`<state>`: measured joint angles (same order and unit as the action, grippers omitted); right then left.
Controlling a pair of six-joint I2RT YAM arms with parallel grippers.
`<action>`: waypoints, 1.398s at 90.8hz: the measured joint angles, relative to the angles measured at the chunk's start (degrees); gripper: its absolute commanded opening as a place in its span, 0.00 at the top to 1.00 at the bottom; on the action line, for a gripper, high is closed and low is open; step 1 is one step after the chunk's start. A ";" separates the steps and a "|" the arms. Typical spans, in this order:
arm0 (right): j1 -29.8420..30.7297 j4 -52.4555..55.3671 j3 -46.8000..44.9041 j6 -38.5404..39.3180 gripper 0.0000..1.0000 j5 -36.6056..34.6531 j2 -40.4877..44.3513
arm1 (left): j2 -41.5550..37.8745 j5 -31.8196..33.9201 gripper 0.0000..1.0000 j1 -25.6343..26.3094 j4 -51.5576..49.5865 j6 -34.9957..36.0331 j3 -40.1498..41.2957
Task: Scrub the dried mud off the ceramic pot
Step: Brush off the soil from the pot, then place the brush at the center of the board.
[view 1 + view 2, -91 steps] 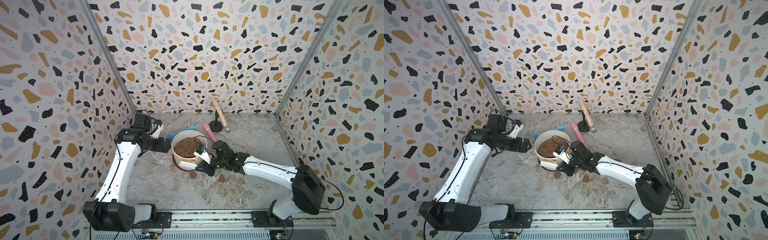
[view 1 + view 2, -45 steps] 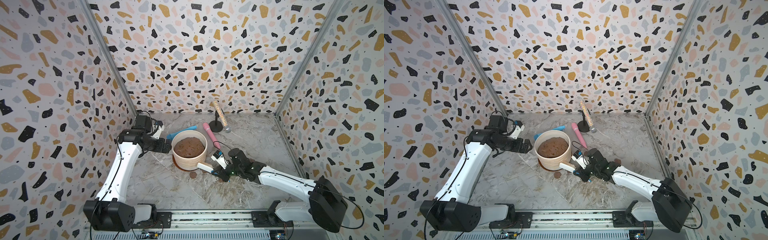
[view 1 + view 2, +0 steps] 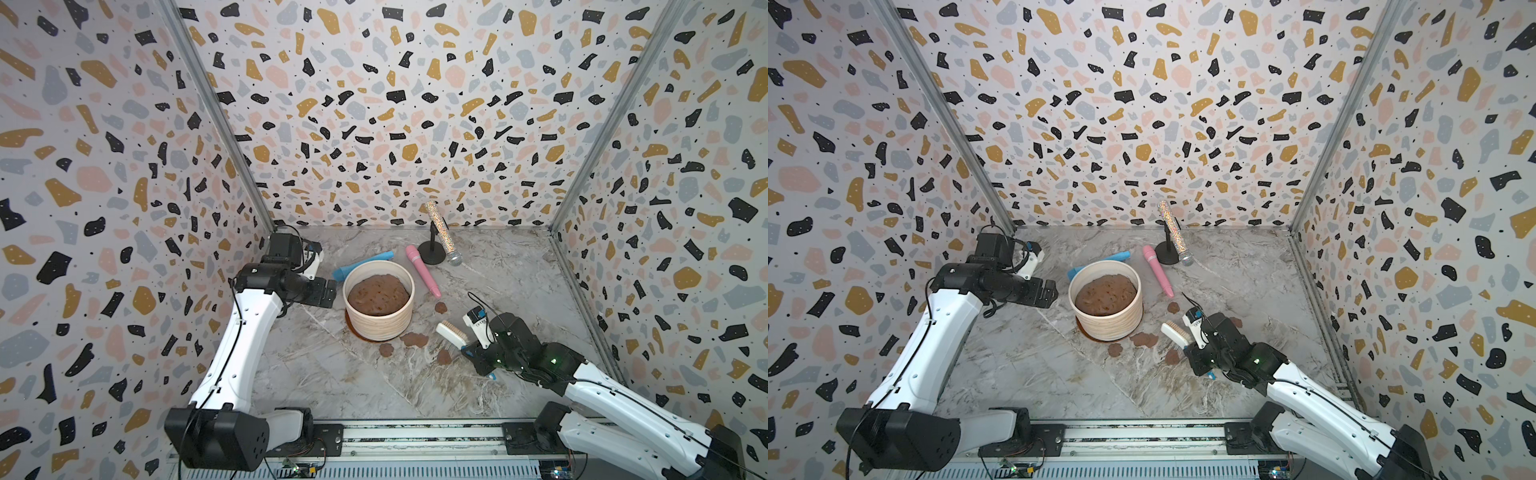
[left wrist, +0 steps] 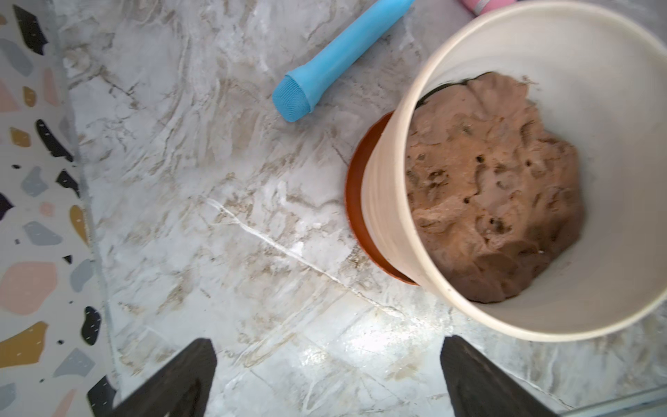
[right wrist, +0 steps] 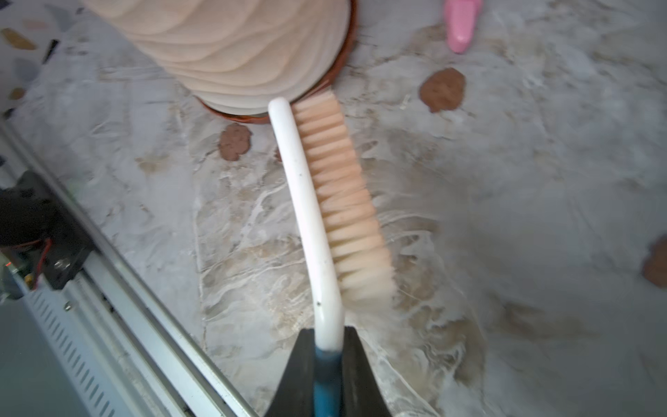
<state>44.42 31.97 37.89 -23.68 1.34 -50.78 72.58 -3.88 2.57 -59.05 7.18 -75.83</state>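
Observation:
The robot's right gripper needs to release the brush on the table (image 3: 480, 356) (image 5: 517, 337) next to the front mud patch, pointing away from the pot. The brush now hangs just beside the pot.
The cream ribbed ceramic pot (image 3: 379, 320) (image 3: 1106, 322) stands mid-table on a terracotta saucer (image 4: 355, 187), holding a mound of brown soil. Flat dried mud patches lie on the table to its front right (image 3: 414, 339) (image 3: 386, 349) (image 3: 444, 356) (image 5: 442, 89). My right gripper (image 3: 469, 349) (image 5: 327, 332) is shut on the blue-and-white handle of a brush (image 3: 451, 333) (image 5: 314, 216); its beige bristle head hangs a short gap right of the pot. My left gripper (image 3: 324, 291) (image 4: 326, 346) stands open and empty just left of the pot.
Behind the pot lie a blue tool (image 3: 362, 266) and a pink tool (image 3: 423, 270). A glitter microphone on a black stand (image 3: 440, 232) is at the back. Patterned walls close three sides; a metal rail (image 3: 415, 436) runs along the front.
My right arm has drawn the brush away from the pot's front wall, out to the right and front. Mud patches now show on the table. The left arm has not moved.

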 measured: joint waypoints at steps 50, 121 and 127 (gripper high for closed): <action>-10.97 5.57 7.08 -9.64 1.00 -7.34 -24.92 | 0.24 5.46 0.00 -7.78 2.58 2.25 5.11; -11.41 8.39 10.14 -9.57 0.14 -13.60 -14.69 | 5.51 1.33 0.00 -9.25 3.39 3.91 7.23; -11.89 9.07 14.53 -7.37 0.13 -16.87 -12.07 | 6.75 0.55 0.00 -9.27 4.70 4.17 7.96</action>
<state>32.53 41.04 52.42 -31.05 -15.53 -62.85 79.33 -3.33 -6.70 -54.35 11.35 -67.88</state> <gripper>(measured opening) 0.865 0.997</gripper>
